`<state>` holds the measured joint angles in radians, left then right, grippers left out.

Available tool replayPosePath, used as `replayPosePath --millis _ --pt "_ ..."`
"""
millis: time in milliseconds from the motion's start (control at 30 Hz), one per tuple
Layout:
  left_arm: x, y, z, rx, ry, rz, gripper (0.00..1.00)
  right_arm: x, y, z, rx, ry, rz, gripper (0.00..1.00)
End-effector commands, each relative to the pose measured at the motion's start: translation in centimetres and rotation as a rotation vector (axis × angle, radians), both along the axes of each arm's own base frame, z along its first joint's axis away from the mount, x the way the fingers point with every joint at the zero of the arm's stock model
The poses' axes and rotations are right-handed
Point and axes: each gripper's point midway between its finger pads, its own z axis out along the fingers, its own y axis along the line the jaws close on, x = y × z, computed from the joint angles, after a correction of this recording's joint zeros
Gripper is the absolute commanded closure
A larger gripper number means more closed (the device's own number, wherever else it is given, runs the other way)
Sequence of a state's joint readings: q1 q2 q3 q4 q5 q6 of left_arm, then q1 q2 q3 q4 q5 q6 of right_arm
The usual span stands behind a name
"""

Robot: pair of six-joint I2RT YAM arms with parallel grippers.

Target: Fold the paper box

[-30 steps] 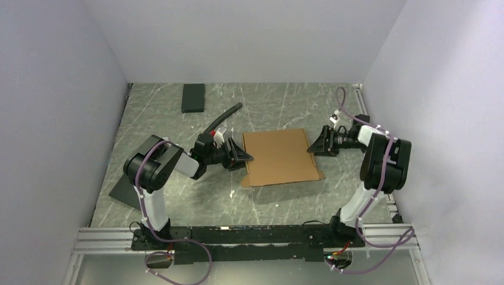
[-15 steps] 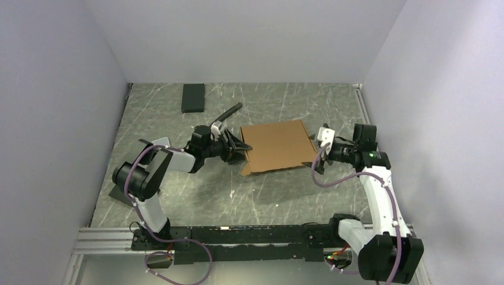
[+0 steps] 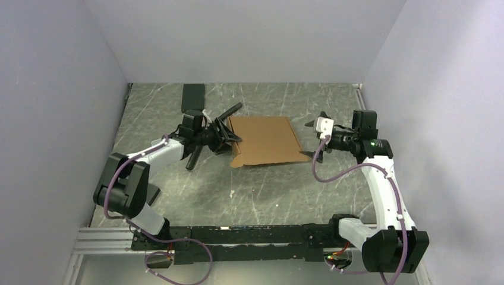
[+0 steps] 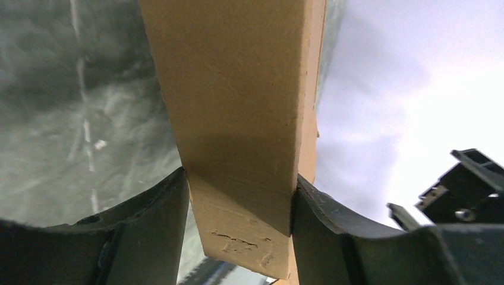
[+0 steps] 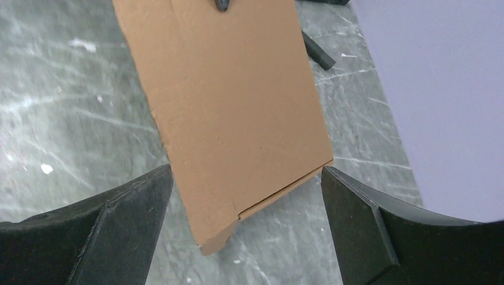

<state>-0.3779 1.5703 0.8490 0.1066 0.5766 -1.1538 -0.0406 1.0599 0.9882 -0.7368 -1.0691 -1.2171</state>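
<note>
My left gripper needs to set the paper box down flat and let go of it on the grey table point(image 3: 279, 152), between the black rod and my right gripper.
The paper box point(image 3: 264, 141) is a flat brown cardboard rectangle held up off the table by my left gripper, over the table's middle. My left gripper point(image 3: 229, 138) is shut on its left edge; in the left wrist view the fingers point(image 4: 160, 208) pinch the cardboard point(image 4: 232, 89) from both sides. My right gripper point(image 3: 315, 141) is open just off the box's right edge and does not touch it. In the right wrist view the box point(image 5: 232, 101) lies ahead, its near corner between the wide-apart jaws of the gripper point(image 5: 246, 199).
A small black flat block point(image 3: 192, 95) lies at the back left. A black rod point(image 3: 229, 111) lies behind the left gripper, and shows in the right wrist view point(image 5: 318, 53). A dark flat sheet point(image 3: 153, 194) lies by the left arm. Walls close both sides.
The left gripper has drawn the box leftward and toward the back. The right arm has stretched out and its gripper now stands apart from the box's right edge.
</note>
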Motion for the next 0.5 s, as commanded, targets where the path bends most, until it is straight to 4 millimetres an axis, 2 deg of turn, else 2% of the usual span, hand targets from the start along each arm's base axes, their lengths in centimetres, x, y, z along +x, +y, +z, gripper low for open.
replayPosePath --millis 0,167,333,467 --pt "0.8 1.9 3.6 0.164 -0.281 -0.109 0.64 -0.1 1.3 4.1 0.199 0.070 -0.013 0.00" --pt "2.6 4.3 7.6 0.353 -0.495 -0.126 0.65 1.4 -0.9 5.4 0.318 0.123 -0.132 0.00" --pt "4.5 6.9 12.1 0.591 -0.620 -0.149 0.67 2.3 -2.1 3.6 0.371 0.218 -0.214 0.00" --pt "4.9 7.7 15.3 0.736 -0.726 -0.171 0.68 2.8 -2.2 2.5 0.390 0.272 -0.231 0.00"
